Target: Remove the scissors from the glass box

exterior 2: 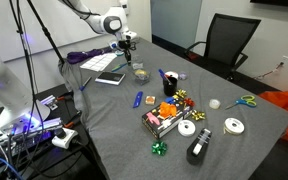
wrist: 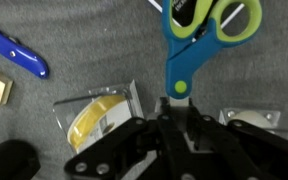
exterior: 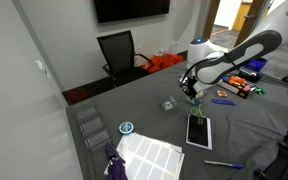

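The scissors, now held above the grey tablecloth, will be let go by my gripper on the dark side of the white-edged Recollections pack (exterior: pixel 199 124).
In the wrist view the scissors (wrist: pixel 180 60) have a blue body and green-rimmed handle loops. They point away from me, above the grey tablecloth. My gripper (wrist: pixel 177 105) is shut on their blade end, and the blades are hidden between the fingers. The glass box (wrist: pixel 96 118) stands on the cloth beside the gripper, with something yellow inside it. The scissors are outside the box. In both exterior views the gripper (exterior: pixel 191 92) (exterior 2: pixel 127 44) hovers close to the glass box (exterior: pixel 168 104) (exterior 2: pixel 139 73).
A blue box cutter (wrist: pixel 14 52) lies near the box and a whitish object (wrist: pixel 252 118) sits on the other side of the gripper. A black pad with a white border (exterior: pixel 198 130), white sheets (exterior: pixel 149 155), tape rolls (exterior 2: pixel 234 126), bows and another pair of scissors (exterior 2: pixel 246 101) lie on the table.
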